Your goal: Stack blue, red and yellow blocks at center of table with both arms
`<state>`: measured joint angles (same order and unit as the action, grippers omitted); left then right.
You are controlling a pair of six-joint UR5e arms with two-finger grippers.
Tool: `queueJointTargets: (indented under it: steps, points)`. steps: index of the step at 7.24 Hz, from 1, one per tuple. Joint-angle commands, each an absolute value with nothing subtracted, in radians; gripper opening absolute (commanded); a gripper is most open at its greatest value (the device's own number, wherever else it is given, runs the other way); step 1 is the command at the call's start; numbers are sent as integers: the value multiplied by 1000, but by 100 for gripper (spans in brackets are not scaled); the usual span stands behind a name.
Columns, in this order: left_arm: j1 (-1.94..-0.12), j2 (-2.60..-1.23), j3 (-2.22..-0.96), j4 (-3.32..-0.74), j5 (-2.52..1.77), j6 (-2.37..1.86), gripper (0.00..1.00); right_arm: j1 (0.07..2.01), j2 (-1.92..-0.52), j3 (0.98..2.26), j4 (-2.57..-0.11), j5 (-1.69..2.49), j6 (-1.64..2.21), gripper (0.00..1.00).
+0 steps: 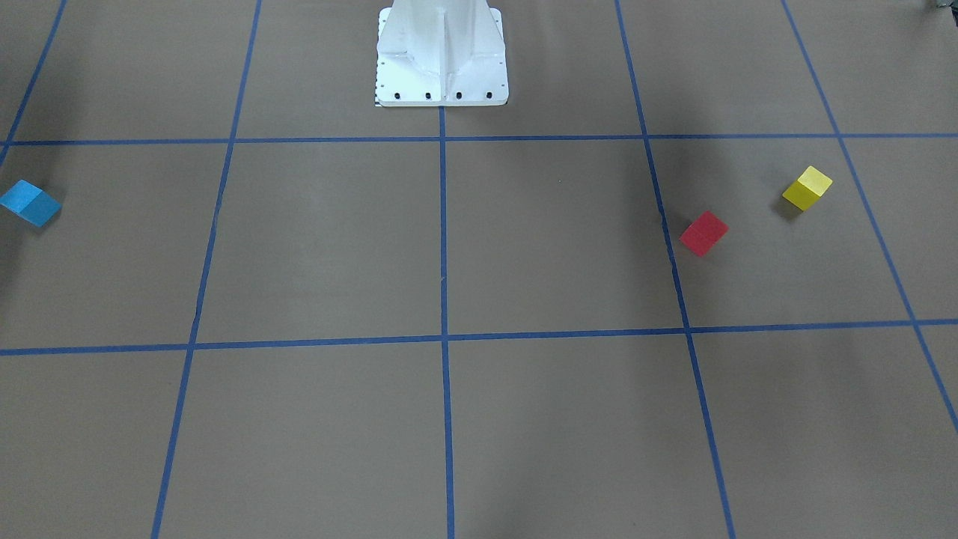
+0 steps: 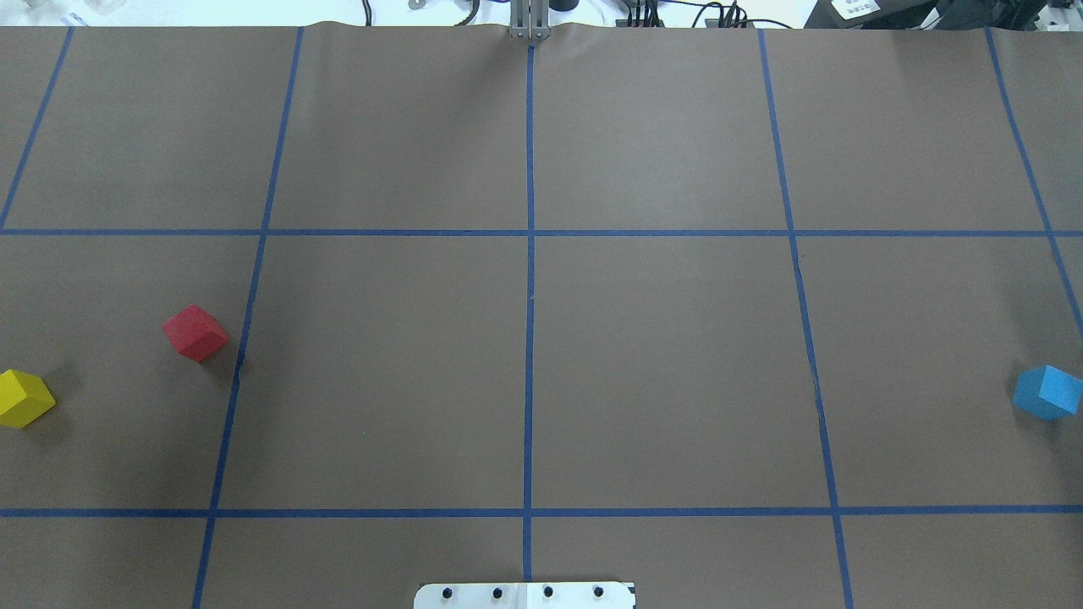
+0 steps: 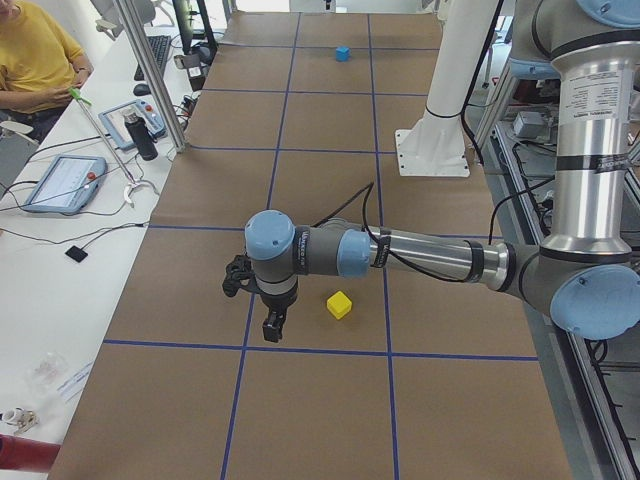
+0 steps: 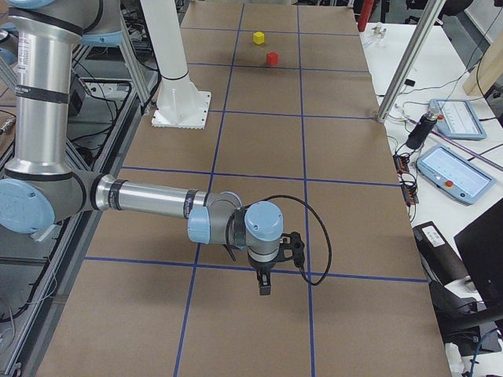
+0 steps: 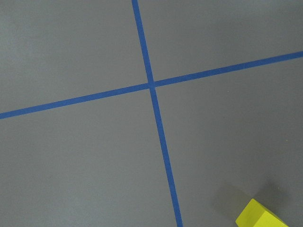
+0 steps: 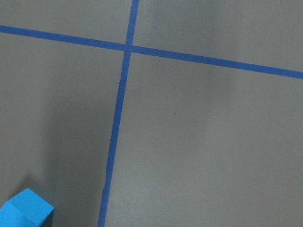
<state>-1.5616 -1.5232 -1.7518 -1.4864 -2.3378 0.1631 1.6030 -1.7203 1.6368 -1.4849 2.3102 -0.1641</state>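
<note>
The robot's right gripper will next go to the blue block, apart from the red and yellow blocks, and close on the blue block's opposite sides [image 1: 31, 203] [image 6: 27, 209].
The blue block [image 2: 1047, 392] lies at the table's far right edge in the overhead view. The red block [image 2: 195, 332] and the yellow block [image 2: 24, 397] lie apart at the far left. My left gripper [image 3: 272, 325] shows only in the exterior left view, hanging above the table just beside the yellow block [image 3: 340, 305]; I cannot tell if it is open. My right gripper [image 4: 264, 284] shows only in the exterior right view, low over the table; I cannot tell its state. The left wrist view catches the yellow block [image 5: 262, 215], the right wrist view the blue block [image 6: 23, 210].
The white robot pedestal [image 1: 441, 56] stands at the table's robot-side middle. Blue tape lines [image 2: 530, 338] cross the brown table in a grid. A side bench with teach pendants [image 4: 456, 169] and a seated operator [image 3: 30, 55] runs along the table's long side opposite the robot pedestal.
</note>
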Motion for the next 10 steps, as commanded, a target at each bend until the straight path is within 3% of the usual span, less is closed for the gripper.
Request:
queueJointTargets:
  steps: [1,7,10]
  points:
    - [-1556,-1523,-1775,-1486,-2339,164,100,1603,-1720,1637,-1485,2310,-164,100]
    - [-1552,-1540,-1851,-1517,-2336,155,100,1603,-1697,1703,-1482,2313,-163,100]
    - [-1552,-1543,-1833,-1861,-2315,153,100,1603,-1663,1733,-1485,2321,-155,100]
